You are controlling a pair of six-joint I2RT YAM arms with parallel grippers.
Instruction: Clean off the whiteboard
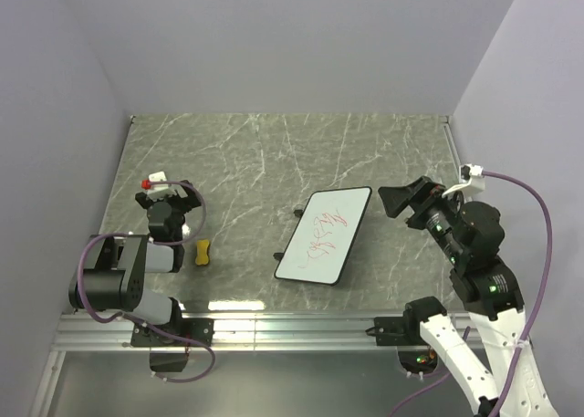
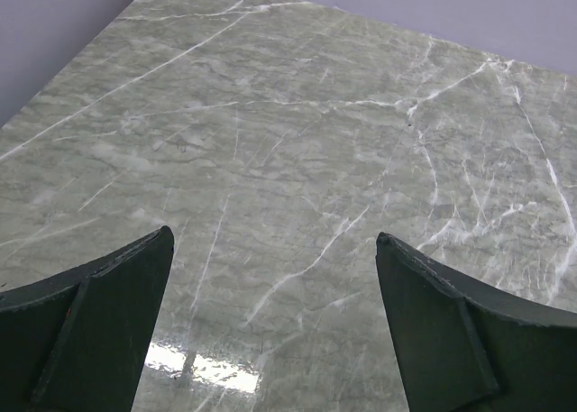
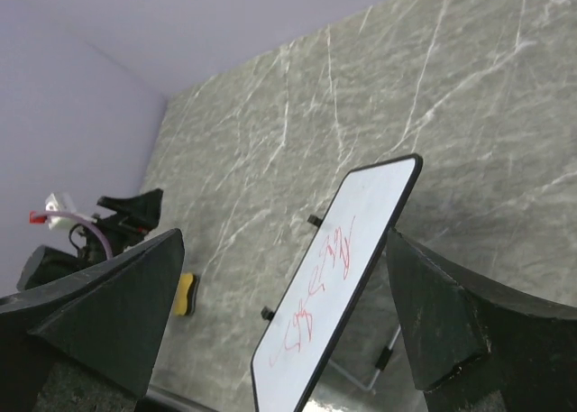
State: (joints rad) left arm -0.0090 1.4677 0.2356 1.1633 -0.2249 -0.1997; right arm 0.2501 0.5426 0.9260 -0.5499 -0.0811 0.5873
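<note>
Next, my left gripper should go to the narrow middle [image 1: 203, 252] of the yellow eraser and close there, because the whiteboard needs wiping.
The whiteboard [image 1: 325, 235] lies tilted on its feet at the table's middle, with red scribbles on its white face; it also shows in the right wrist view [image 3: 338, 290]. A small yellow eraser [image 1: 203, 252] lies on the table left of it, beside the left arm, and shows in the right wrist view [image 3: 185, 293]. My left gripper [image 1: 173, 195] is open and empty near the left side, above bare marble [image 2: 275, 241]. My right gripper [image 1: 394, 201] is open and empty, raised to the right of the whiteboard's far corner.
The marble table [image 1: 274, 152] is walled by lilac panels at the back and sides. A metal rail [image 1: 292, 326] runs along the near edge. A wire stand [image 3: 379, 367] shows under the whiteboard's right side.
</note>
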